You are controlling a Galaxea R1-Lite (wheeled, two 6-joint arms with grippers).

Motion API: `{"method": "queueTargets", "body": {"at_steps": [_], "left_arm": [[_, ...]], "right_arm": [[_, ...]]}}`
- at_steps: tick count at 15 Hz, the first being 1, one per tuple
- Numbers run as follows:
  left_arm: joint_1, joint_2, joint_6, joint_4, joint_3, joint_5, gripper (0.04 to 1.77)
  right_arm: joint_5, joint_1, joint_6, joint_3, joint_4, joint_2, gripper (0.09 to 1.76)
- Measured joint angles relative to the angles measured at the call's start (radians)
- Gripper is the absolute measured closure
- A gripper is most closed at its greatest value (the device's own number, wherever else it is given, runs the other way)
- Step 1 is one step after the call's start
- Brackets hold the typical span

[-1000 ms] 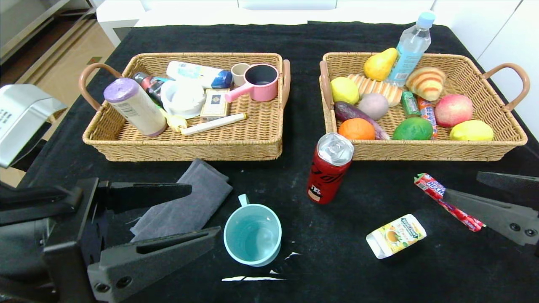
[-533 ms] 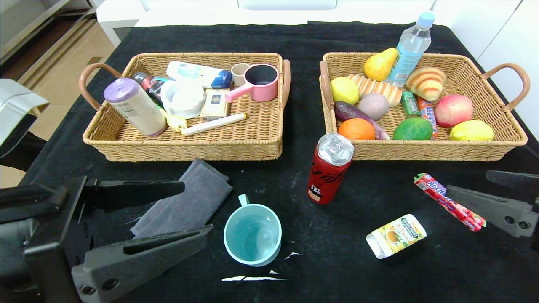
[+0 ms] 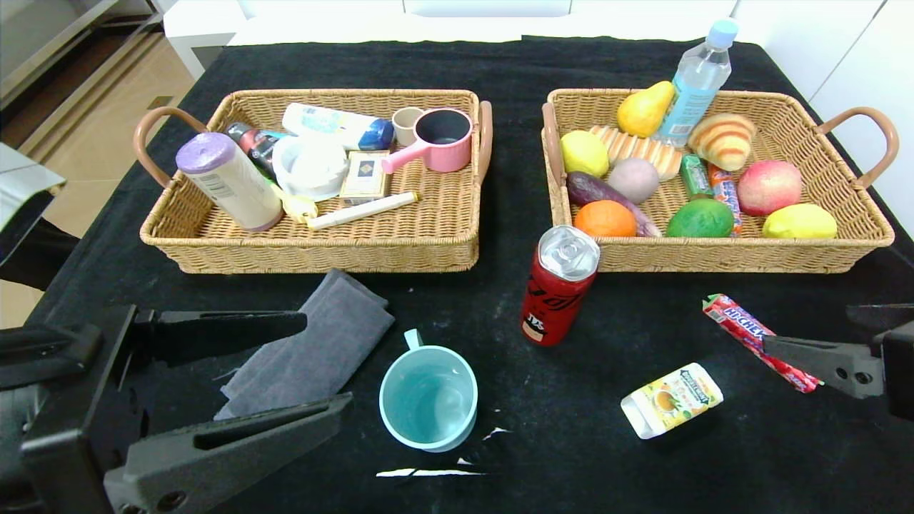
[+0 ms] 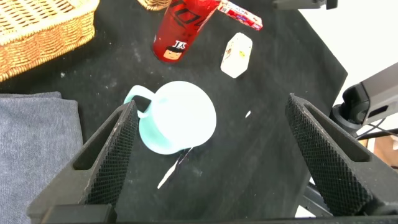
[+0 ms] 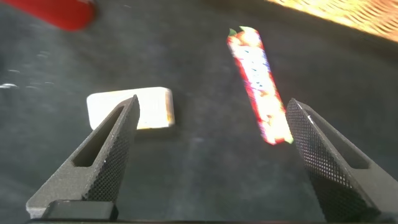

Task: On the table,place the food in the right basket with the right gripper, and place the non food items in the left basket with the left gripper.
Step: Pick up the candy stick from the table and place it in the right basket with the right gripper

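Note:
The middle of the red Hi-Chew stick (image 3: 761, 339) (image 5: 265, 91), around the near end of the stick's lettering, will be gripped next by my right gripper.
On the black table (image 3: 628, 464) stand a red soda can (image 3: 558, 285) and a teal mug (image 3: 428, 398). A folded grey towel (image 3: 314, 346) lies left of the mug. A red Hi-Chew stick (image 3: 757, 341) and a white-and-yellow carton (image 3: 671, 399) lie at the right. My left gripper (image 3: 328, 363) hangs open at the near left over the towel's edge, beside the mug (image 4: 177, 118). My right gripper (image 3: 807, 325) is open at the right edge, one finger by the stick's near end. In its wrist view the stick (image 5: 258, 84) and carton (image 5: 152, 106) lie ahead of the open fingers.
The left wicker basket (image 3: 314, 253) holds a purple-capped canister, a pink saucepan and several small items. The right wicker basket (image 3: 714, 255) holds fruit, bread and a water bottle (image 3: 696, 78). A white tear (image 3: 428, 472) marks the cloth near the mug.
Both arms have drawn apart toward the left and right edges. The right gripper slid right, uncovering more of the Hi-Chew stick. The objects have not moved.

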Motion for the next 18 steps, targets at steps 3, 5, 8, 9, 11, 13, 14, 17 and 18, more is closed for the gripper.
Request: {"method": "queueTargets", "body": {"at_steps": [3,5,8,9,11,13,14,17,18], "left_arm": [[0.0,-0.013,0.003,0.004,-0.002,0.0,0.09],[0.0,-0.023,0.011,0.008,-0.002,0.0,0.09],[-0.002,-0.033,0.013,0.01,-0.002,0.0,0.09],[-0.002,-0.035,0.013,0.01,-0.002,0.0,0.09],[-0.002,-0.036,0.013,0.01,-0.001,0.0,0.09],[-0.002,-0.037,0.013,0.01,0.0,0.0,0.09],[-0.002,-0.038,0.013,0.01,0.0,0.0,0.09],[-0.024,-0.045,0.019,0.011,0.0,0.001,0.09],[-0.03,-0.05,0.019,0.011,0.0,0.004,0.09]], "right_arm": [[-0.003,-0.043,-0.019,-0.049,0.04,0.049,0.14],[-0.003,-0.078,-0.026,-0.056,0.04,0.09,0.14],[-0.003,-0.144,-0.04,-0.064,0.033,0.164,0.14],[-0.003,-0.163,-0.041,-0.076,0.031,0.189,0.14],[-0.003,-0.181,-0.042,-0.097,0.03,0.23,0.14],[-0.004,-0.186,-0.042,-0.105,0.03,0.26,0.14],[-0.004,-0.189,-0.041,-0.106,0.029,0.272,0.14],[-0.014,-0.208,-0.038,-0.104,-0.007,0.305,0.14],[-0.02,-0.219,-0.038,-0.103,-0.011,0.317,0.14]]}}
